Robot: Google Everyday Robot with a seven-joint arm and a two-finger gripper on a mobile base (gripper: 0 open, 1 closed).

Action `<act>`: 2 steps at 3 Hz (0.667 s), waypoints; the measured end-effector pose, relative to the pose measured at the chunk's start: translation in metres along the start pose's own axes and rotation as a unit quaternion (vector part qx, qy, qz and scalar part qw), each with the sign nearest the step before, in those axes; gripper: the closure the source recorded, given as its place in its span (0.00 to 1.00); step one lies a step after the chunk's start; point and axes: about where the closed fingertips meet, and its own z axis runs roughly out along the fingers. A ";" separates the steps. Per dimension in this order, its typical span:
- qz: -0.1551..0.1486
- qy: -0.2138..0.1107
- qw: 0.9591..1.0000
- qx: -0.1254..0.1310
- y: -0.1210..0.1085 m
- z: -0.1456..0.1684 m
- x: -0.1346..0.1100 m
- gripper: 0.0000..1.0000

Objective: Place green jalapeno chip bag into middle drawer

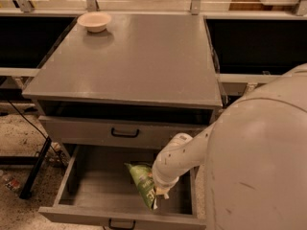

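My gripper needs to let go of the green jalapeno chip bag on the open middle drawer's bottom, toward my arm's side [152, 184].
The green jalapeno chip bag [143, 183] stands tilted on edge inside the open middle drawer [91, 176], right of its centre. The drawer is pulled out, with its small black handle [121, 224] at the bottom edge. My gripper [161, 190] reaches down into the drawer from the right and is shut on the bag's right side. The white arm [180, 155] hides most of the fingers. The bag's lower end is at or close to the drawer floor.
A grey drawer front with a black handle [124, 133] sits closed directly above. The grey cabinet top [139, 56] carries a beige bowl [94, 21] at its back left. My arm's bulk [259, 162] fills the lower right. Black cables and a stand leg [33, 169] are on the floor at left.
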 end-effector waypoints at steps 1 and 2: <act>0.022 -0.010 1.000 -0.015 0.000 0.032 0.009 1.00; 0.023 -0.010 1.000 -0.015 0.000 0.032 0.009 1.00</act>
